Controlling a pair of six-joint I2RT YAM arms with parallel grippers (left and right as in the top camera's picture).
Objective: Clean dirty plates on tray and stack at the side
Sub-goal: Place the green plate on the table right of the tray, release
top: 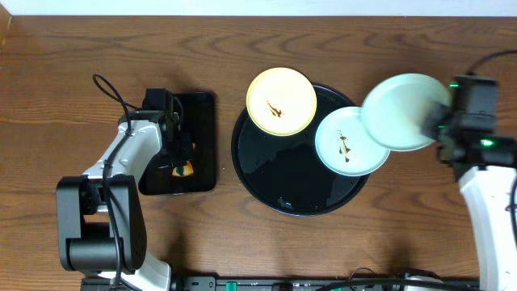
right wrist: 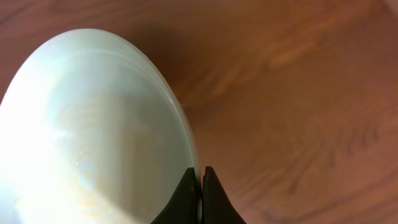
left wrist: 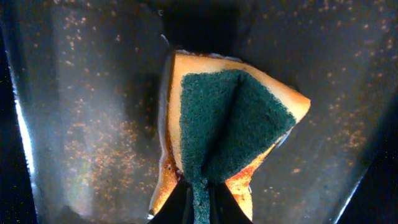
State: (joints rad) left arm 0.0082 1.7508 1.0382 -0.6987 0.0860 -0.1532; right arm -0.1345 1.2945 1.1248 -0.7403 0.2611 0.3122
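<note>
The robot's right gripper needs to release the clean mint green plate on the bare table [top: 435, 138] next to the smeared plate.
The round black tray [top: 275, 182] lies mid-table. A pale yellow plate [top: 281, 101] with a brown smear overlaps its upper left rim. A mint green plate [top: 349, 141] with a brown smear rests on its right side. A second mint green plate [top: 404, 111] [right wrist: 93, 130] hangs above the tray's right edge, held by its rim in my shut right gripper [top: 440, 121] [right wrist: 200, 177]; its face looks clean. My left gripper [top: 179, 158] [left wrist: 199, 196] is shut on a folded sponge [left wrist: 230, 118] with a green scouring face and orange body, over the rectangular tray [top: 198, 145].
The small black rectangular tray [left wrist: 81, 124] at the left is wet and speckled with crumbs. Bare wooden table [top: 404, 48] lies behind and to the right of the round tray. The arm bases [top: 97, 226] stand at the front corners.
</note>
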